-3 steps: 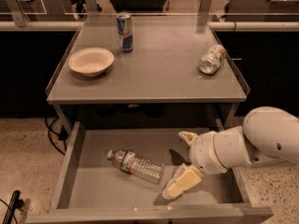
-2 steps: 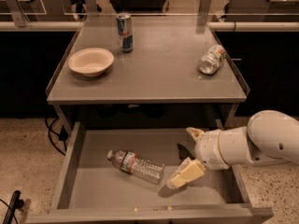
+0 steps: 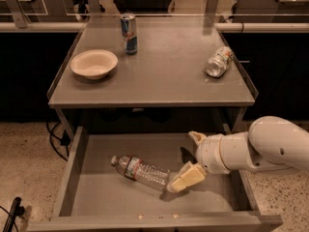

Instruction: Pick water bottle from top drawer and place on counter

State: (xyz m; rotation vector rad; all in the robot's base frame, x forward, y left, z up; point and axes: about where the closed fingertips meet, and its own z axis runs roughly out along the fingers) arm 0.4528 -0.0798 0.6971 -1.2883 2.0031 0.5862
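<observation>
The base end (image 3: 156, 180) of the water bottle, just past the label band and away from the white cap, will be gripped by my gripper.
The water bottle (image 3: 142, 171) lies on its side in the open top drawer (image 3: 96, 197), white cap toward the left, label band near the cap. My gripper (image 3: 191, 159) reaches in from the right on a white arm, low inside the drawer. Its fingers are spread: one cream fingertip (image 3: 186, 178) touches the bottle's base end, the other (image 3: 196, 137) is further back. It holds nothing. The counter (image 3: 164, 71) stands above and behind the drawer.
On the counter are a cream bowl (image 3: 94, 63) at the left, a blue-and-silver can (image 3: 128, 34) at the back, and a silver can (image 3: 218, 62) lying on its side at the right. Low drawer walls flank the bottle. Cables lie on the floor at left.
My gripper has moved a little left and toward the bottle's base, its near fingertip now touching it. The bottle has not moved.
</observation>
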